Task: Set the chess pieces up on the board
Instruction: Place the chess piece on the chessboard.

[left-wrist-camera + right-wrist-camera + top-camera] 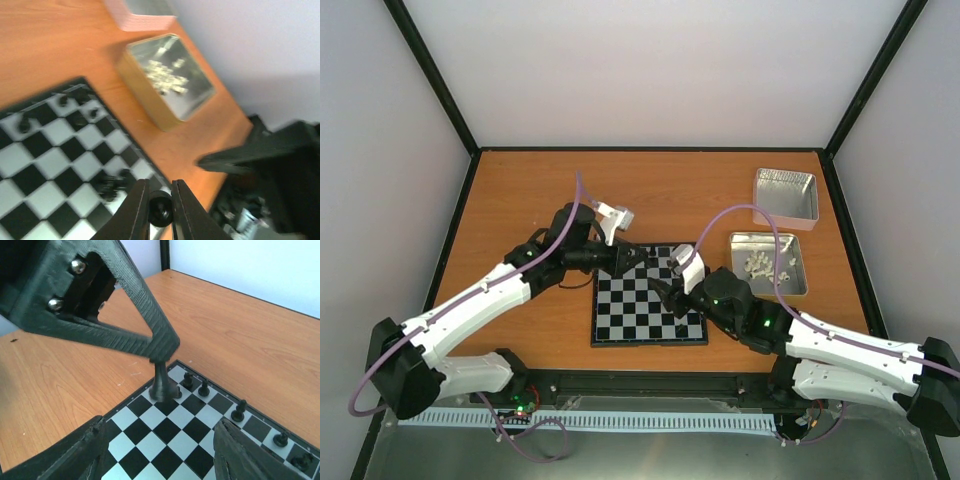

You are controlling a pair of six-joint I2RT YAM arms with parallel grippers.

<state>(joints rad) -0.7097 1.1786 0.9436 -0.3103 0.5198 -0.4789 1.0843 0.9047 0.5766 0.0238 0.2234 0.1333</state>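
Note:
The tall black chess piece will go down from my left gripper onto the black square mid-way [642, 252] along the board's far row.
The board [620, 322] lies in the middle of the table, also in the right wrist view [165, 450] and the left wrist view [45, 180]. My left gripper [632, 258] is over the middle of its far side, shut on a tall black chess piece [162, 382], seen between its fingers [161, 210]. The piece's base is in the air, well above the board. Several small black pieces [204, 388] stand along the far rows. My right gripper [670, 290] is open and empty over the board, its fingers [75, 455] wide apart.
A silver tin [767, 262] holding cream-white pieces stands right of the board, also in the left wrist view [170, 80]. An empty silver tin [785, 195] sits behind it. The two grippers are close together over the board's far side.

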